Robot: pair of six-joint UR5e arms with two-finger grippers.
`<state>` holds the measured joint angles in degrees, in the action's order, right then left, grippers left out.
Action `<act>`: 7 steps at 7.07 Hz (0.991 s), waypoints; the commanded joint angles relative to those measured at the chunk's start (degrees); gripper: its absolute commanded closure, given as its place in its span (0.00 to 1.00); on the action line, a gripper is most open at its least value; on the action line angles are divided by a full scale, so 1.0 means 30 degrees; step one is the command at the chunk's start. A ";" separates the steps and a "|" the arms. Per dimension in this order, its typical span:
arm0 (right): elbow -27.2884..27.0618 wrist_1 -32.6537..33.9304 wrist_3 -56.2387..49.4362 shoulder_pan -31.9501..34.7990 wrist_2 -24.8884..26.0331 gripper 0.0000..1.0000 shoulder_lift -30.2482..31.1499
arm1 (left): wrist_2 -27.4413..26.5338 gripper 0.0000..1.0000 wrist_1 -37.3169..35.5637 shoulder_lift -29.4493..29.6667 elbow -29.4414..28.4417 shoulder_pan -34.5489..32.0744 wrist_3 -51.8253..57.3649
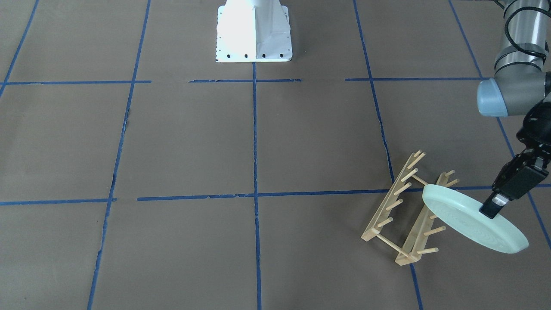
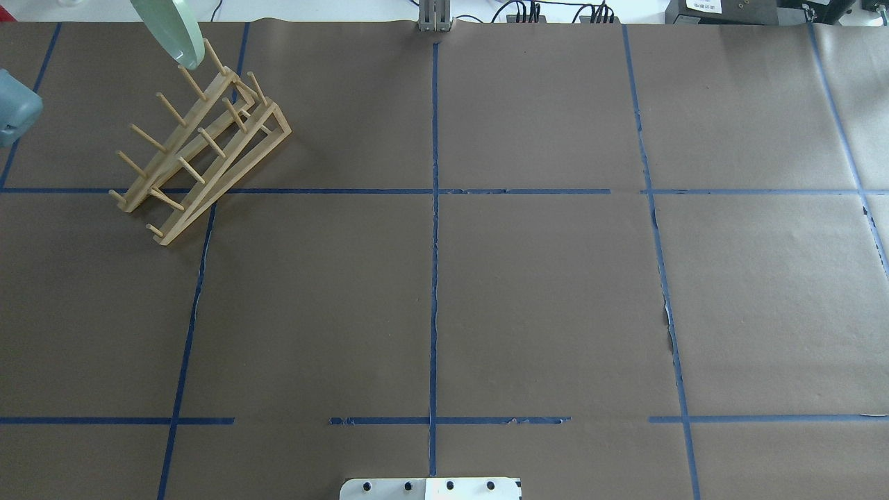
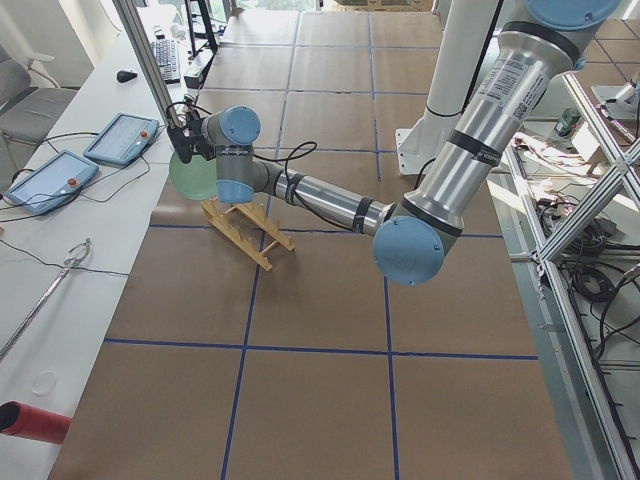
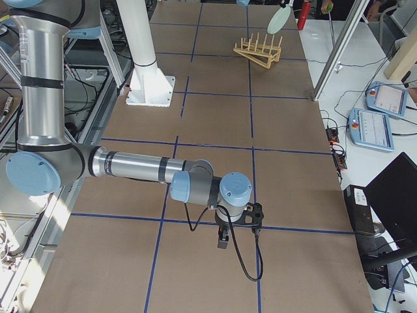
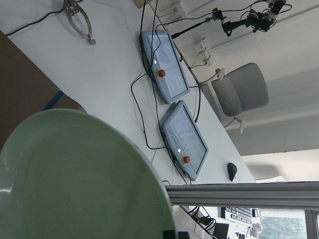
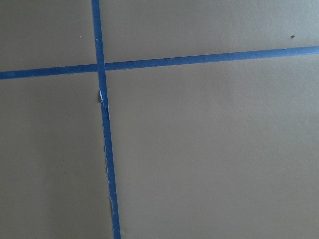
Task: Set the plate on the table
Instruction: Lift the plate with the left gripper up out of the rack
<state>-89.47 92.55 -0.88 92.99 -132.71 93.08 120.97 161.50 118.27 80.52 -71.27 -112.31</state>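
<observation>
The robot's left gripper should release the plate inside the blue-taped square (image 1: pixel 321 154) between the peg rack and the robot base.
The pale mint-green plate (image 1: pixel 469 221) is held in the air, tilted, just beside and above the far end of the wooden peg rack (image 1: pixel 402 213). My left gripper (image 1: pixel 494 207) is shut on the plate's rim. The plate also shows at the top left of the overhead view (image 2: pixel 170 29), in the exterior left view (image 3: pixel 190 178), and fills the left wrist view (image 5: pixel 75 179). The brown-paper table (image 1: pixel 301 142) lies below. My right gripper (image 4: pixel 223 240) hangs low over the table in the exterior right view only; I cannot tell whether it is open or shut.
The rack (image 2: pixel 201 146) stands at the table's far left corner, near the edge. The white robot base (image 1: pixel 254 32) is at the middle of the near side. Two teach pendants (image 5: pixel 174 99) and cables lie on the white bench along the table's side.
</observation>
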 commanded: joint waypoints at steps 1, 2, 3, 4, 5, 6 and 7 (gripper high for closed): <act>0.0000 0.0000 0.0000 0.0000 0.0000 0.00 0.0000 | 0.1007 1.00 -0.0943 0.0156 0.1537 -0.0236 -0.0095; 0.0000 0.0000 0.0000 0.0000 0.0000 0.00 0.0000 | 0.1624 1.00 -0.3010 0.0417 0.2910 -0.0178 0.0109; 0.0000 0.0000 0.0000 0.0000 0.0000 0.00 0.0000 | 0.1630 1.00 -0.5728 0.0826 0.4490 -0.0148 0.0807; 0.0000 0.0000 0.0000 0.0000 0.0000 0.00 0.0000 | 0.1514 1.00 -0.8105 0.1120 0.5840 -0.0119 0.2090; 0.0000 0.0000 0.0000 0.0000 0.0000 0.00 0.0000 | 0.1455 1.00 -1.0246 0.1587 0.6869 0.0200 0.3205; 0.0000 0.0000 0.0000 0.0000 0.0000 0.00 0.0000 | 0.1396 1.00 -1.2878 0.1911 0.8184 0.1335 0.4638; 0.0000 0.0000 0.0000 0.0000 0.0000 0.00 0.0000 | 0.1367 1.00 -1.4963 0.2523 0.8893 0.2477 0.6131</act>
<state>-89.47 92.55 -0.88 92.99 -132.71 93.08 125.22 124.74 123.98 103.86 -67.54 -99.09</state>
